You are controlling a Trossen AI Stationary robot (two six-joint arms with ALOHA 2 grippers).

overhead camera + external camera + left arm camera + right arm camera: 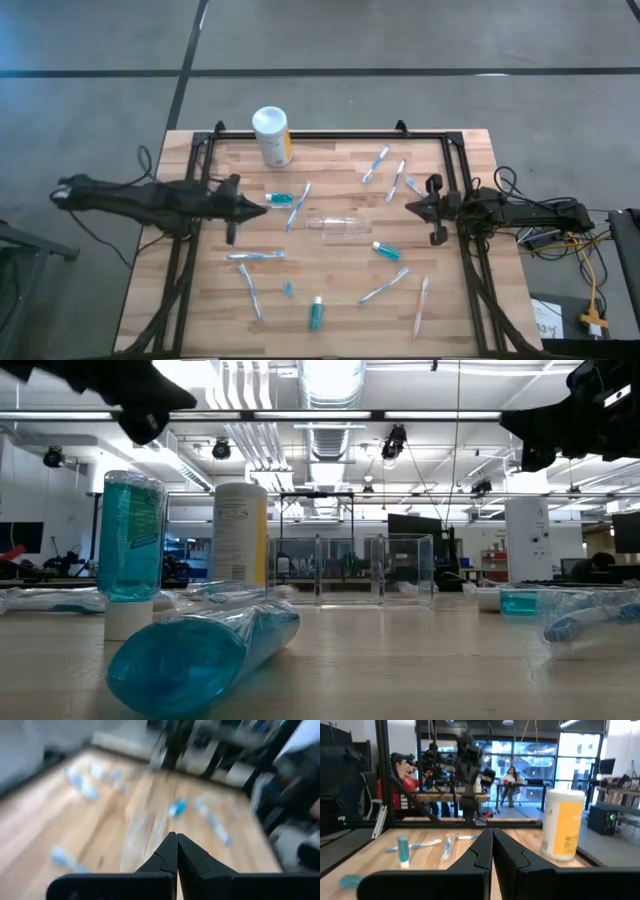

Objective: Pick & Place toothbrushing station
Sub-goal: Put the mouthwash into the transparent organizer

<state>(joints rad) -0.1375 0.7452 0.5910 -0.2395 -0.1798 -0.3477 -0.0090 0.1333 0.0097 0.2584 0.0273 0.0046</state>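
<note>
My left gripper is to close next on the body of the teal mouthwash bottle [287,288] that stands on end between a toothbrush and the nearest lying teal mouthwash bottle.
A clear plastic organizer stands mid-table. Several white and light-blue toothbrushes [298,205] are scattered around it, with teal mouthwash bottles among them. My left gripper [265,207] is shut and empty above the table, just left of a teal mouthwash bottle and a toothbrush. In the left wrist view its gripper [176,837] points across the blurred table at the organizer [145,830]. My right gripper [408,207] is shut and empty at the table's right side. In the right wrist view that gripper [492,832] is closed tip to tip.
A white canister with a yellow label [271,137] stands at the back of the table, left of centre. A black frame [330,133] runs along the back and both sides. In the right wrist view, people are in the room beyond the table.
</note>
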